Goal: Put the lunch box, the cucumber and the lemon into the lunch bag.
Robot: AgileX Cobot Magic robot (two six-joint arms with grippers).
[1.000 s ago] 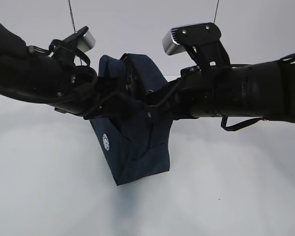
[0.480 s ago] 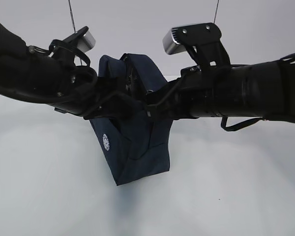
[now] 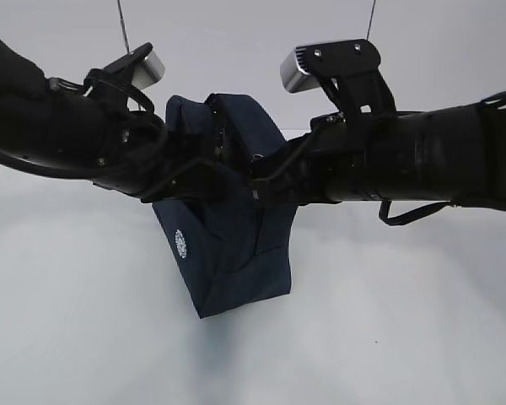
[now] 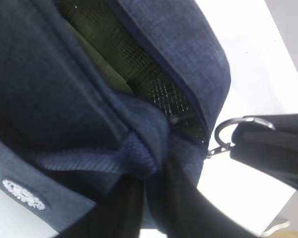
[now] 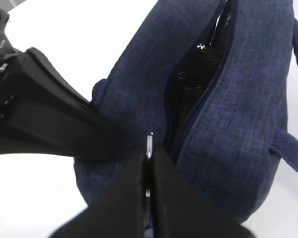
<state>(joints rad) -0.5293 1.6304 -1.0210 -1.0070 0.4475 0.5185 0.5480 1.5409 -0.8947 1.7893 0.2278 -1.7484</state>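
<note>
My left gripper pinches the lunch bag's bunched fold beside the gaping zipper, so it should release that and take the lunch bag's lower side (image 3: 234,283) below the ring pull.
The dark navy lunch bag (image 3: 232,270) stands on the white table, held at its top between both arms. My left gripper (image 4: 154,171) pinches a bunched fold of the bag's fabric (image 4: 139,153). My right gripper (image 5: 149,148) is shut on the metal ring pull (image 5: 149,141), which the left wrist view shows as a ring (image 4: 227,130) at the end of the zipper. The zipper stands partly apart, and a dark mesh lining (image 4: 154,84) with something olive green (image 4: 97,59) shows through the gap. I cannot make out the lunch box, cucumber or lemon.
Bare white table (image 3: 388,337) lies all around the bag. The two black arms (image 3: 422,164) meet above the bag's mouth and cover much of it. Two thin cables (image 3: 122,25) hang at the back.
The left gripper and the fold it holds have shifted very slightly. The bag and the right arm stand as before.
</note>
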